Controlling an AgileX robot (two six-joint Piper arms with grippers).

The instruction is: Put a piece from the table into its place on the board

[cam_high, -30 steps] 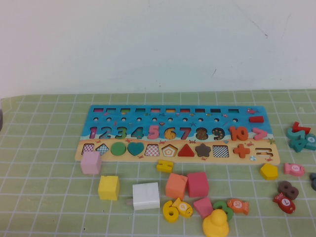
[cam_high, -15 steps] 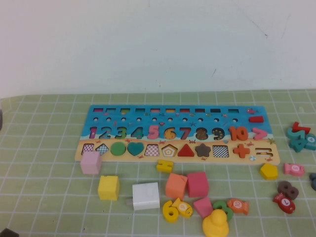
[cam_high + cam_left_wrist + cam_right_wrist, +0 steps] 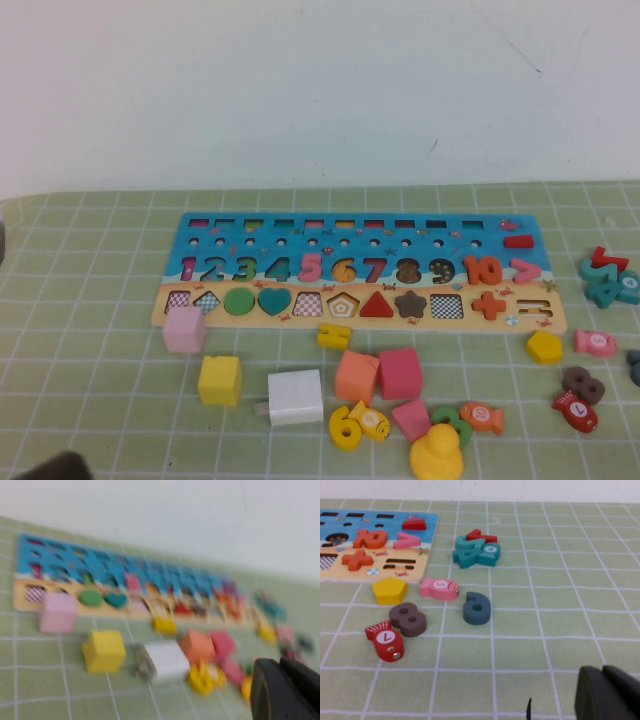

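Note:
The yellow numeral touches the yellow fish in front of the board. Next, my left gripper closes on the round loop [image 3: 347, 436] [image 3: 201, 684] of that numeral.
The board [image 3: 200, 232] lies across the middle of the table [image 3: 100, 300], with its blue numeral row toward the far side. The piece, a flat yellow "6" [image 3: 345, 428], lies on the mat in front of the board, touching a yellow fish [image 3: 372, 420]. The left wrist view shows the piece [image 3: 200, 678] blurred, still well away from my left gripper [image 3: 281, 666], which is shut and empty. A dark part of my left arm [image 3: 55, 468] shows at the near left corner. My right gripper [image 3: 602, 671] hovers shut over bare mat to the right, holding nothing.
Near the piece are a white block [image 3: 296, 397], yellow cube [image 3: 220, 380], pink cube [image 3: 185, 329], orange block [image 3: 357, 377], red block [image 3: 399, 373] and yellow duck [image 3: 436, 455]. Right of the board lie teal numerals [image 3: 475, 550], a dark 6 [image 3: 477, 608], brown 8 [image 3: 408, 619] and red fish [image 3: 385, 640].
My left arm has come up into the near left corner of the high view and shows larger now. No piece on the table has moved.

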